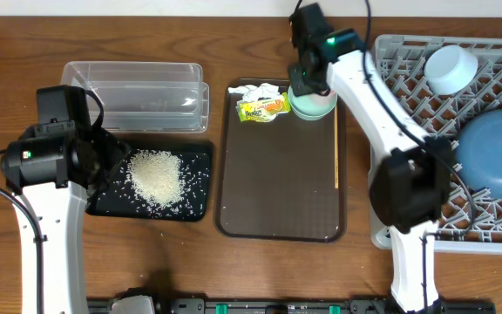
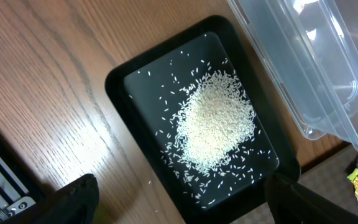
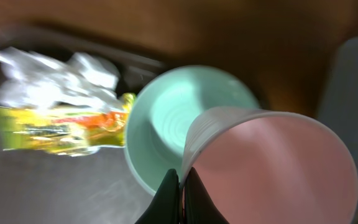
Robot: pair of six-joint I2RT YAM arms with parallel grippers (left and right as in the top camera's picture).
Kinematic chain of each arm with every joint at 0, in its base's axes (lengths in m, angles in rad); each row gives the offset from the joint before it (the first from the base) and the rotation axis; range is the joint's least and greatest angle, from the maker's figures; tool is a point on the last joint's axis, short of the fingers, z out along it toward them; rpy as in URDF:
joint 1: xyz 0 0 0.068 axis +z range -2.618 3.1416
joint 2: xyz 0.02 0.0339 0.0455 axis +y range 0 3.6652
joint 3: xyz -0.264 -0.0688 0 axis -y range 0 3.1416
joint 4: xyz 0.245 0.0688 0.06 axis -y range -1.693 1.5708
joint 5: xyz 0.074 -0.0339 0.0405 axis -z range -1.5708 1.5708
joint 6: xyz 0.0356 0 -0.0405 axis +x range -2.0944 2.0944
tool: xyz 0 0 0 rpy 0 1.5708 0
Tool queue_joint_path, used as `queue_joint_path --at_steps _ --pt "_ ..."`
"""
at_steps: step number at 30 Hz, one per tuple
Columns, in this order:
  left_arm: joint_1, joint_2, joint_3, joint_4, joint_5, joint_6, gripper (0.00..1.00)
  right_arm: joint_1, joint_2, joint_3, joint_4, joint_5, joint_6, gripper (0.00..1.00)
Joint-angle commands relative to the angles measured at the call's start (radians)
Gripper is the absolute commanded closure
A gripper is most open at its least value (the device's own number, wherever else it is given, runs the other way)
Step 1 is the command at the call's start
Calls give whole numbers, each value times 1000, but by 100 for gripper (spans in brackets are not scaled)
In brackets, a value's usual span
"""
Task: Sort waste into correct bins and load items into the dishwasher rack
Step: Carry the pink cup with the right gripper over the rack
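Note:
The robot's right gripper should set the small pink cup down in the grey rack's near corner (image 1: 433, 189) next to the dark-blue bowl.
My right gripper (image 3: 181, 193) is shut on the rim of the small pink cup (image 3: 272, 168), held just above the pale mint-green bowl (image 3: 179, 118), which sits at the brown tray's far right corner (image 1: 313, 105). The yellow wrapper (image 1: 261, 108) and crumpled white tissue (image 1: 264, 89) lie beside it on the tray. My left gripper (image 2: 179, 202) is open, above the left edge of the black tray (image 1: 194, 161), which holds the rice heap (image 1: 155, 174). The clear container (image 1: 138, 94) stands behind it. The grey rack (image 1: 495, 234) holds the dark-blue bowl (image 1: 498, 153) and the white bowl (image 1: 451, 68).
The brown serving tray (image 1: 281, 187) lies in the middle between the bins and the rack, with a thin wooden stick (image 1: 335, 153) along its right side. A few rice grains lie on the wooden table beside the black tray (image 2: 149, 182).

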Motion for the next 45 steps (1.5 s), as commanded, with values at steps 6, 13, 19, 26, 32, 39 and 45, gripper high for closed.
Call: queue_joint_path --at_steps 6,13,19,26,32,39,45 --pt "5 2 15 -5 -9 -9 12 -178 -364 58 -180 -107 41 99" --pt "5 2 15 -5 -9 -9 12 -506 -444 56 -431 -440 -40 99" --pt "5 2 15 -5 -9 -8 12 -755 -444 -10 -610 -859 -340 99" --pt "5 2 15 -5 -9 -8 12 -869 -449 -247 -621 -1038 -477 99" --pt "5 2 15 -5 -9 -8 12 -938 -449 -504 -621 -1129 -600 99" --pt "5 2 15 -5 -9 -9 12 -1081 -449 -712 -607 -1146 -759 99" --pt "5 2 15 -5 -9 -8 12 -1135 -449 -869 -562 -1294 -874 99"
